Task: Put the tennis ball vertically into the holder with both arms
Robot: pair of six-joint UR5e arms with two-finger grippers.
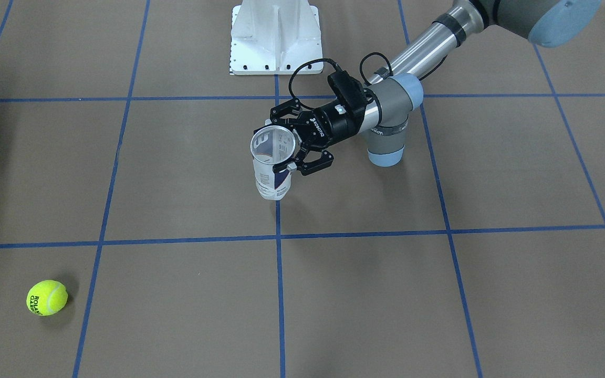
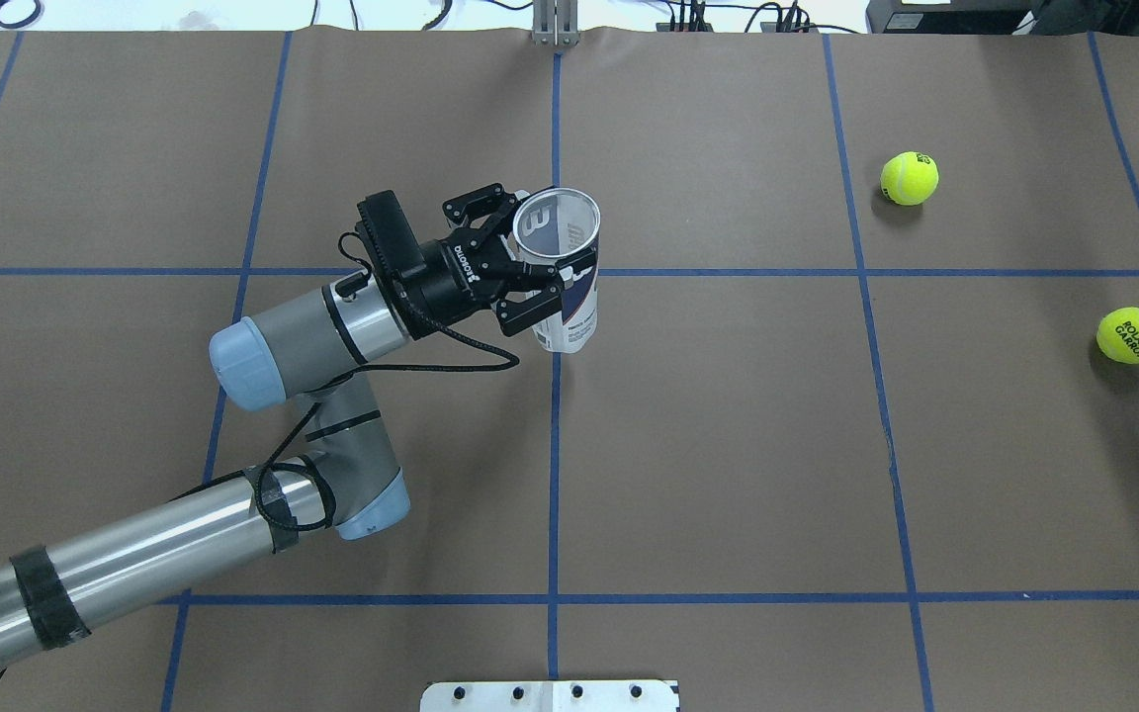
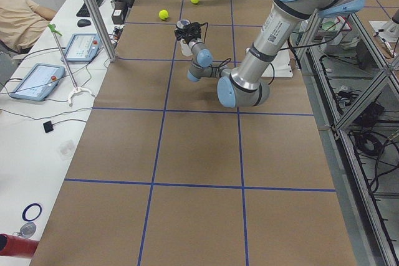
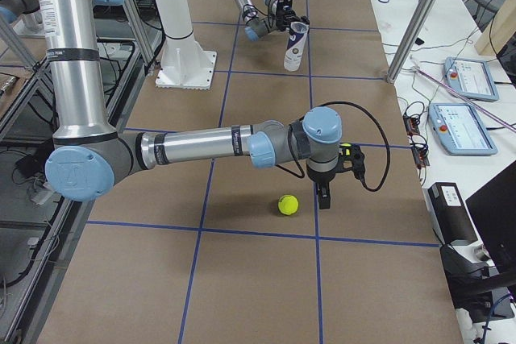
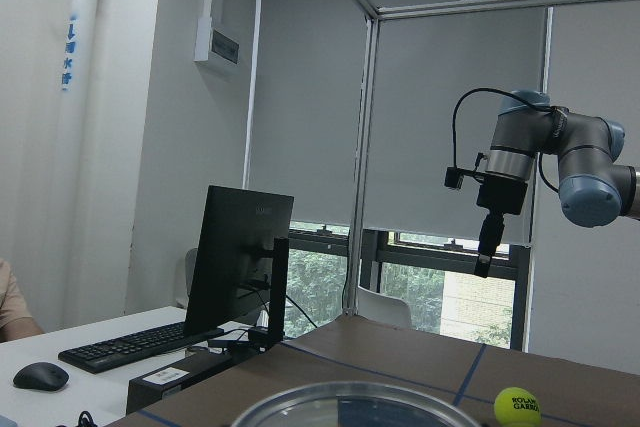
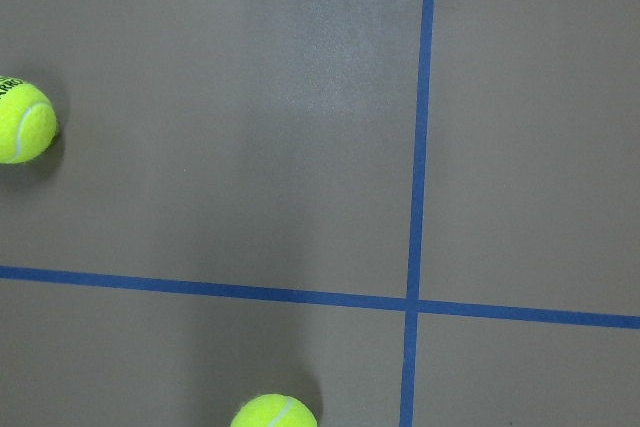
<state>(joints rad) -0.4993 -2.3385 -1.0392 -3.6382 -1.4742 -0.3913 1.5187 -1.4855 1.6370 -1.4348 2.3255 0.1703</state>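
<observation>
The robot's right gripper needs to close on the middle of the tennis ball [image 6: 273, 414] on the robot's side of the blue tape line between the balls.
The holder [image 1: 272, 184] is a clear can with a white and navy label. My left gripper holds it upright above the table's middle, open mouth up. My left gripper [image 1: 279, 147] comes in sideways and is shut on its upper part [image 2: 569, 316]. The can's rim [image 5: 350, 402] fills the bottom of the left wrist view. Two yellow-green tennis balls [image 2: 909, 178] [image 2: 1132, 335] lie on the robot's right side. My right gripper [image 4: 322, 195] points down over the table between them, just right of one ball [image 4: 288, 205]. It is small and edge-on [image 5: 483, 247], so I cannot tell its state. Its wrist view shows both balls [image 6: 25, 119] [image 6: 273, 412] but no fingers.
The brown table cover is marked with blue tape lines. A white pedestal base [image 1: 273, 37] stands at the robot's edge. Beyond the far edge are desks with tablets [image 3: 34, 81], a keyboard and a monitor [image 5: 245, 247]. A seated person [image 3: 19, 20] is by that desk.
</observation>
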